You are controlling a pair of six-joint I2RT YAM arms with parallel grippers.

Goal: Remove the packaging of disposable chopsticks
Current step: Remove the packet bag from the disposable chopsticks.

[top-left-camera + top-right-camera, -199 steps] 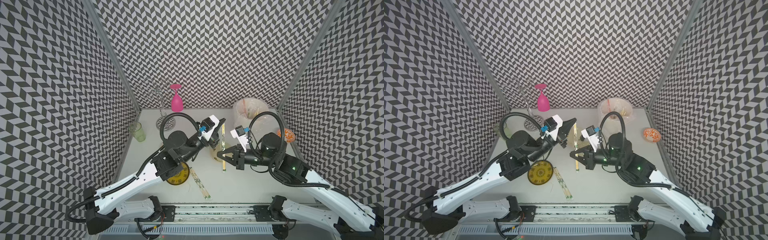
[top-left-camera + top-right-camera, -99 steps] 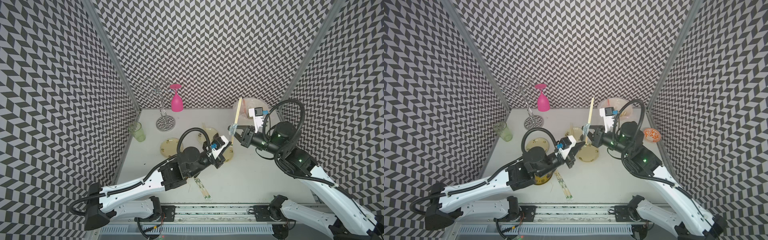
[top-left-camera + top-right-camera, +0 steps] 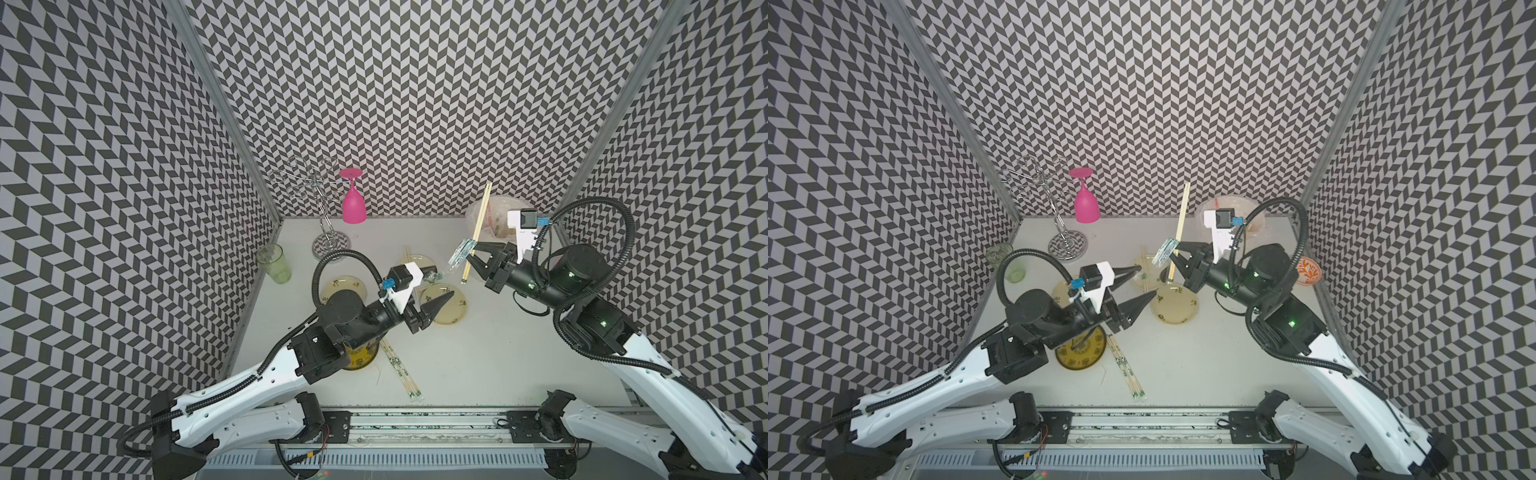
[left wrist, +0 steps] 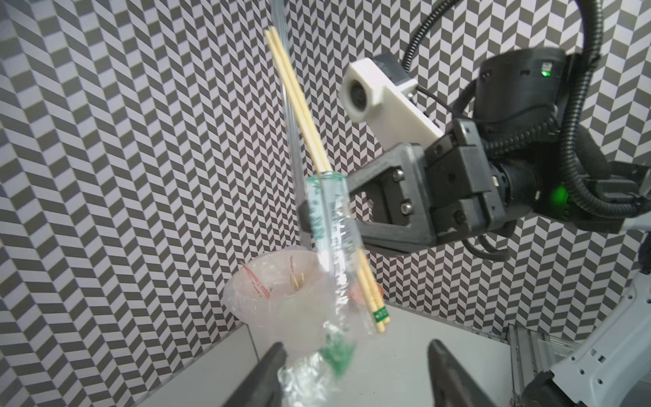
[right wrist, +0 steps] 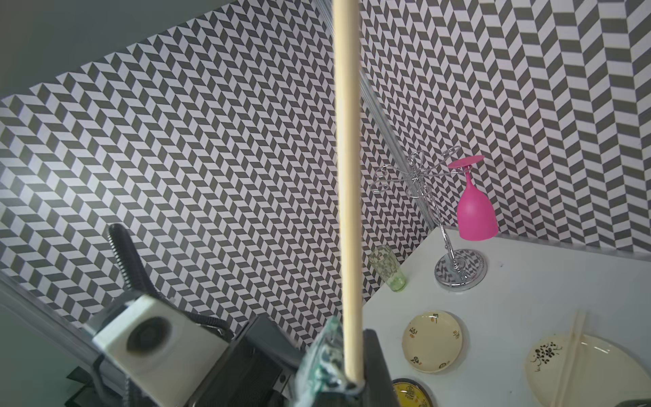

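Next, my left gripper grabs the chopsticks' exposed upper half (image 3: 483, 208) while my right gripper pinches packaging and chopsticks together, before my right gripper pulls the packaging off.
My right gripper (image 3: 473, 254) (image 3: 1177, 256) is shut on a pair of disposable chopsticks (image 3: 480, 218) (image 3: 1182, 212) and holds them upright above the back right of the table. In the right wrist view the chopsticks (image 5: 347, 176) rise straight up from that gripper (image 5: 352, 384). The packaging (image 3: 463, 251) (image 3: 1163, 251) (image 5: 320, 363), a clear sleeve with green print, still covers their lower ends and partly hangs loose beside them. In the left wrist view its (image 4: 331, 218) crumpled tail hangs down between my left gripper's (image 4: 355, 343) open jaws, against one finger (image 4: 274, 366). The left gripper (image 3: 442, 284) (image 3: 1138, 286) sits lower, over the plates.
A bag-lined bin (image 3: 494, 220) stands behind the right gripper. Pale plates (image 3: 442, 305) (image 3: 343, 286) and a dark yellow plate (image 3: 361, 358) lie mid-table, one plate (image 3: 1148, 274) bearing bare chopsticks. Wrapped chopsticks (image 3: 401, 370) lie near the front. A pink goblet (image 3: 353, 203), wire rack (image 3: 328, 232), green glass (image 3: 274, 264) and orange bowl (image 3: 1308, 270) stand around.
The right arm lifted the chopsticks up and back toward the bin while the left arm moved a little lower. The left jaws, shut before, now stand open.
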